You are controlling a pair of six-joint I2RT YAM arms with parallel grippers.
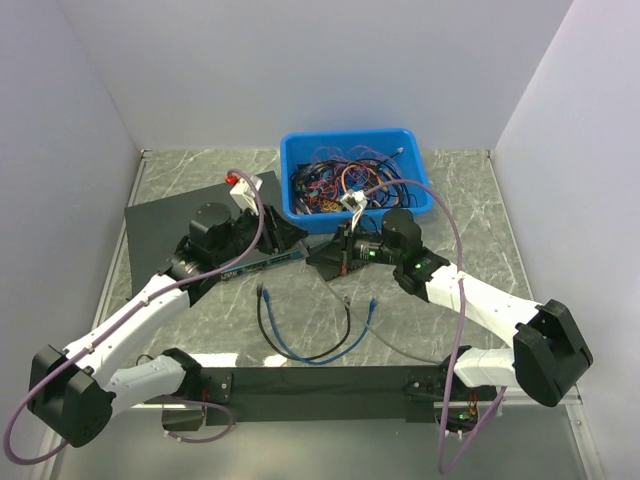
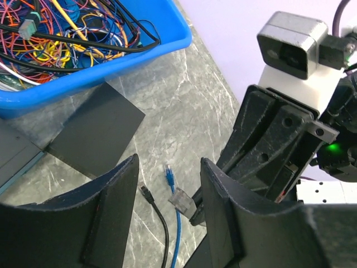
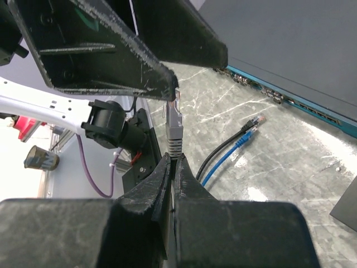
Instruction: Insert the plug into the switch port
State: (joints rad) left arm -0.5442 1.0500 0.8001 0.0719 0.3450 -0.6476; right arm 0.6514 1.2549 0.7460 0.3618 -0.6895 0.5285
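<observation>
My left gripper will hold the clear plug, which stands edge-on in my right gripper, while my right gripper takes the grey boot [image 3: 174,138] from another side.
My right gripper [image 3: 173,159] [image 1: 338,252] is shut on the grey boot of a clear plug [image 3: 173,114], which sticks up from the closed jaws. The same plug shows between my left fingers in the left wrist view [image 2: 183,200]. My left gripper [image 2: 167,170] [image 1: 285,235] is open and empty, just above and beside it. The blue cable's plug [image 2: 169,177] [image 1: 372,303] lies loose on the table beside a black cable's plug [image 2: 146,191]. A small flat black box [image 2: 95,128] [image 3: 347,205] lies by the bin; its ports are hidden.
A large black unit with a blue front strip [image 3: 290,100] [image 1: 265,262] lies behind the grippers. A blue bin [image 1: 355,150] full of tangled coloured wires stands at the back. Black and blue cables loop on the table [image 1: 300,350] near the front.
</observation>
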